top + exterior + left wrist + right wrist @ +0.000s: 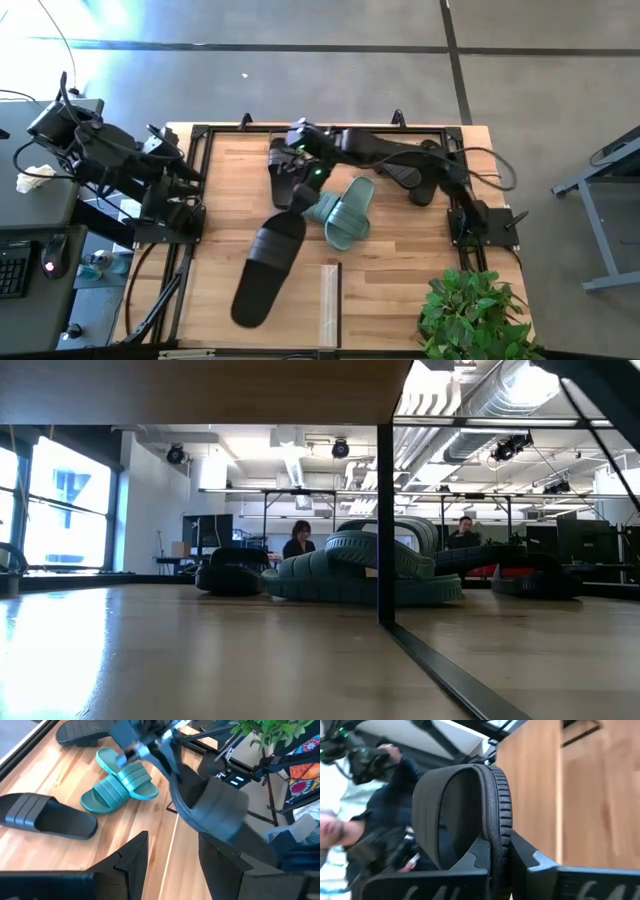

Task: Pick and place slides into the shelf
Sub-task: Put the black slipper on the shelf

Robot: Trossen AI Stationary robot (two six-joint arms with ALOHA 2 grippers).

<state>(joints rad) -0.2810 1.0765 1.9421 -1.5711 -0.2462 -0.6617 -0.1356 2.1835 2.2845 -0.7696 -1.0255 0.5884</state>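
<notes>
The robot's right gripper will set the black slide down on the shelf's top board (268, 295) next to the pale strip.
My right gripper (300, 203) reaches from the table's right side to the middle and is shut on a black slide (265, 272), which it holds up over the near-left part of the table, beside the shelf's top board with its pale strip (330, 300). The sage-green pair (346, 212) lies overlapping on the table, just right of that gripper. Three more black slides (280, 165) (410, 172) lie at the far side, partly under the right arm. My left gripper (175, 865) waits open at the table's left edge. The low view looks out from under the shelf board (200, 390). My right gripper pinches the black slide's sole (494, 827) between its two fingers, just beside the strap (445, 805). One finger (477, 857) is on the footbed side, the other (530, 862) on the underside. The slide (210, 805) is lifted clear and slants down away from the fingers.
A potted plant (475, 315) stands at the near-right corner. The shelf's dark post (383, 510) stands in front of the green slides (360, 570). Bare wood (400, 290) lies right of the pale strip. People sit at desks (300, 540) in the room behind.
</notes>
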